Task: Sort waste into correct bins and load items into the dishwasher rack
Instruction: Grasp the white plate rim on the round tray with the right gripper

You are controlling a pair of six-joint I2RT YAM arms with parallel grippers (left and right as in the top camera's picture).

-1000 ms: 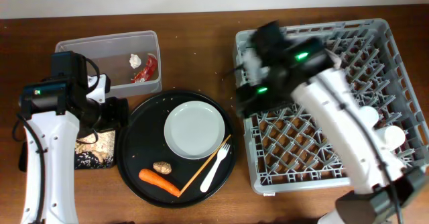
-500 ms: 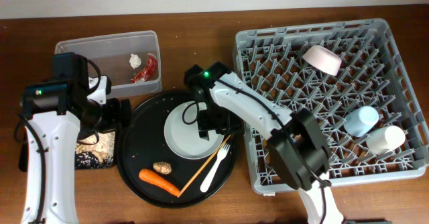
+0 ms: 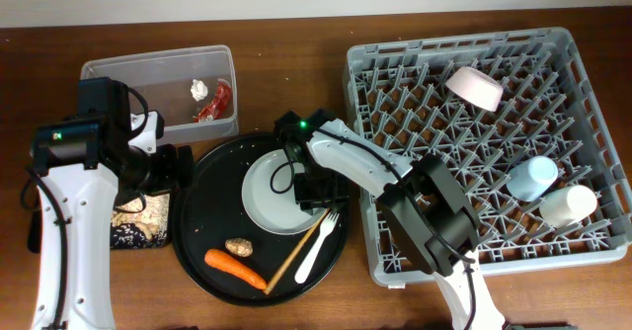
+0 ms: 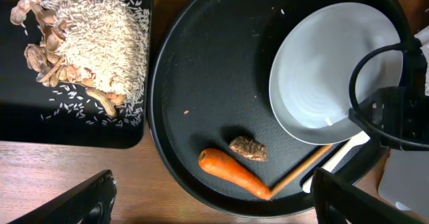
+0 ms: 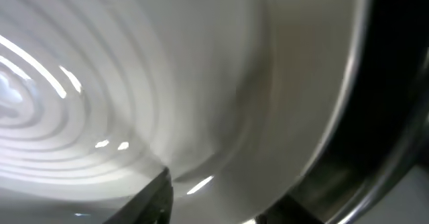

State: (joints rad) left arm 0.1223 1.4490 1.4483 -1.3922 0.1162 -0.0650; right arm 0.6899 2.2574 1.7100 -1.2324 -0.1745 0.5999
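Note:
The plate slants up from the black tray against my right gripper; I will first lay it flat, then pinch its rim (image 5: pixel 322 147) with fingertips.
The plain grey-white plate (image 3: pixel 269 194) lies on the large round black tray (image 3: pixel 209 177), with the white fork (image 3: pixel 316 251), wooden chopstick (image 3: pixel 292 252), brown lump (image 3: pixel 238 244) and orange carrot (image 3: pixel 234 268). My right gripper (image 3: pixel 308 188) is down at the plate's right rim; in the right wrist view its fingers (image 5: pixel 234 200) stand apart with the plate's edge (image 5: pixel 134 83) between them. My left gripper (image 3: pixel 176 167) is open and empty, and the left wrist view (image 4: pixel 214 207) shows the carrot (image 4: pixel 231 174) and lump (image 4: pixel 248 148) on the round tray.
The clear tub (image 3: pixel 148 73) holds the red wrapper (image 3: pixel 217 101) and white wad (image 3: pixel 198 89). The shallow black tray (image 3: pixel 126 236) holds white rice and brown nut shells (image 4: pixel 87 43). The grey rack (image 3: pixel 474 172) holds the pink bowl (image 3: pixel 475 86), blue cup (image 3: pixel 531 177) and white cup (image 3: pixel 570 204).
My right arm swung from over the rack to the round tray and came down at the plate's right rim. The left arm and the plate have not moved.

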